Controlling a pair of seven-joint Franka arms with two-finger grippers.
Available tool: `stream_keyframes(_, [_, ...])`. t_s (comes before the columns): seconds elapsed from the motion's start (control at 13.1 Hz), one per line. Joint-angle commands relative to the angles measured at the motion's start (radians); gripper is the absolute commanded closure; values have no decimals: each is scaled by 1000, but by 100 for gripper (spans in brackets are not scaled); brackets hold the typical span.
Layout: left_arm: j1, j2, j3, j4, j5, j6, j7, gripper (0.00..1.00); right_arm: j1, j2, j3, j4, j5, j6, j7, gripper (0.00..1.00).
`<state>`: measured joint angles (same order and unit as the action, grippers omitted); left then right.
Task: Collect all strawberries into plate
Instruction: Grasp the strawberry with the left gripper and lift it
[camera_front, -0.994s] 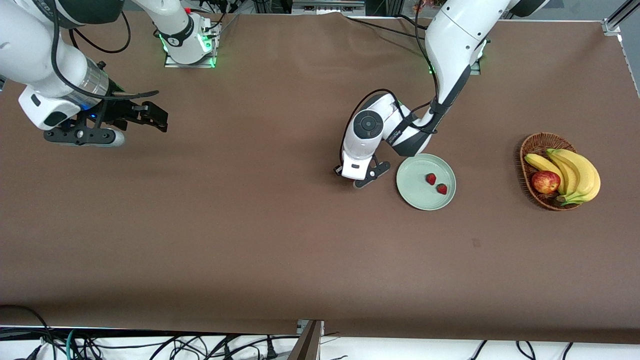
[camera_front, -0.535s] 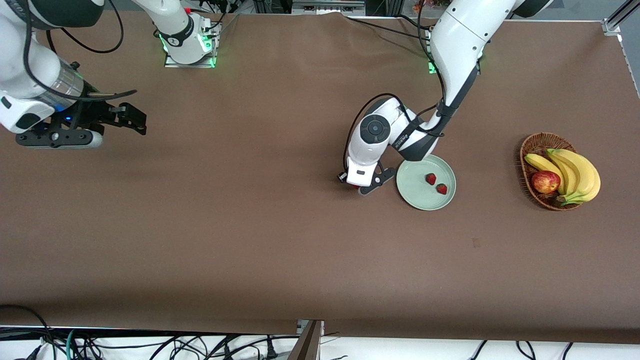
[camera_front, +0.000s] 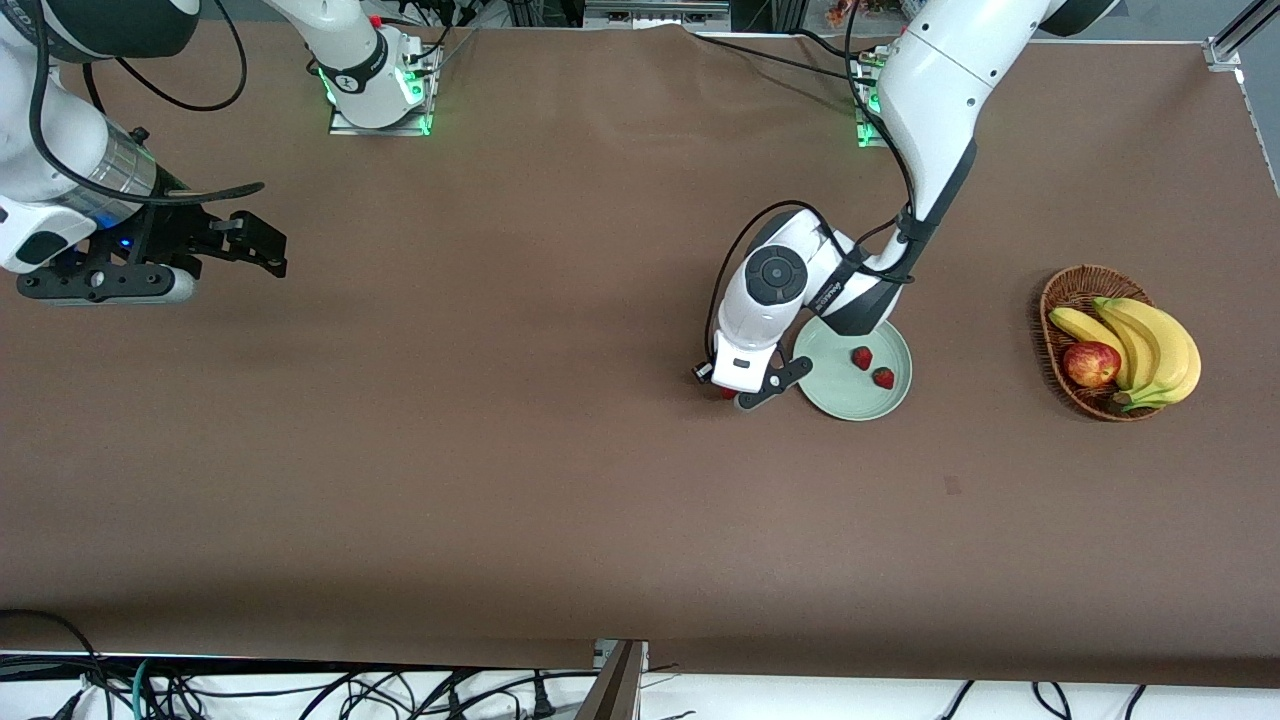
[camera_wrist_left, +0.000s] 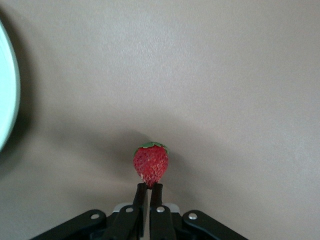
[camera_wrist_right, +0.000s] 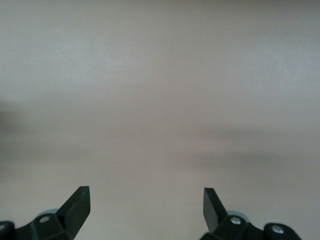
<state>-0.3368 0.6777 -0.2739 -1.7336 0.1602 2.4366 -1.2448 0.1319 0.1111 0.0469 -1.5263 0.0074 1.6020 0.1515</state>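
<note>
My left gripper will release its strawberry on the pale green plate (camera_front: 841, 350), next to the strawberry closest to the middle of the plate.
The pale green plate (camera_front: 835, 395) lies mid-table with two strawberries (camera_front: 862, 357) (camera_front: 883, 378) in it. My left gripper (camera_front: 736, 392) is shut on the pointed tip of a third strawberry (camera_wrist_left: 150, 163). It holds the berry low over the brown table, just beside the plate's rim on the side toward the right arm's end. In the front view only a red sliver of this berry (camera_front: 728, 394) shows under the hand. The plate's rim (camera_wrist_left: 9, 100) shows in the left wrist view. My right gripper (camera_front: 262, 243) is open and empty, waiting over bare table at the right arm's end.
A brown wicker basket (camera_front: 1062, 290) with bananas (camera_front: 1150, 345) and a red apple (camera_front: 1091, 363) stands toward the left arm's end. Bare brown cloth surrounds the plate. Cables hang along the table edge nearest the front camera.
My left gripper has moved with the strawberry toward the front camera along the plate's rim. My right arm has drawn back toward its end of the table.
</note>
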Motion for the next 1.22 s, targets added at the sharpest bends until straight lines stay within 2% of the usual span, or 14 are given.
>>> stream_keyframes(0.0, [33, -23, -2, 11, 36, -7, 44, 100, -6, 16, 5, 31, 5, -13, 14, 0])
stream_keyframes(0.23, [50, -47, -5, 11, 36, -28, 56, 100, -17, 18, 2, 29, 6, -13, 11, 0])
stream_keyframes(0.38, [59, -79, -5, 11, 36, -97, 71, 100, -15, 18, 2, 29, 5, -13, 13, 0])
stream_keyframes(0.46, [70, -99, -7, 11, 36, -155, 102, 100, -17, 19, 2, 29, 5, -13, 8, 0])
stream_keyframes(0.76, [101, -167, -4, 11, 35, -544, 319, 100, -23, 35, 1, 31, -1, -2, 6, 0])
stream_keyframes(0.92, [139, -194, -10, 9, 33, -616, 398, 100, -26, 38, 1, 26, 6, 1, 13, 0])
stream_keyframes(0.99, [140, -195, -10, 11, 24, -616, 413, 77, -41, 47, -1, 26, 8, 2, 10, 0])
stream_keyframes(1.15, [159, -195, -11, 40, 18, -616, 416, 7, -57, 48, -1, 29, 31, 1, 2, 0])
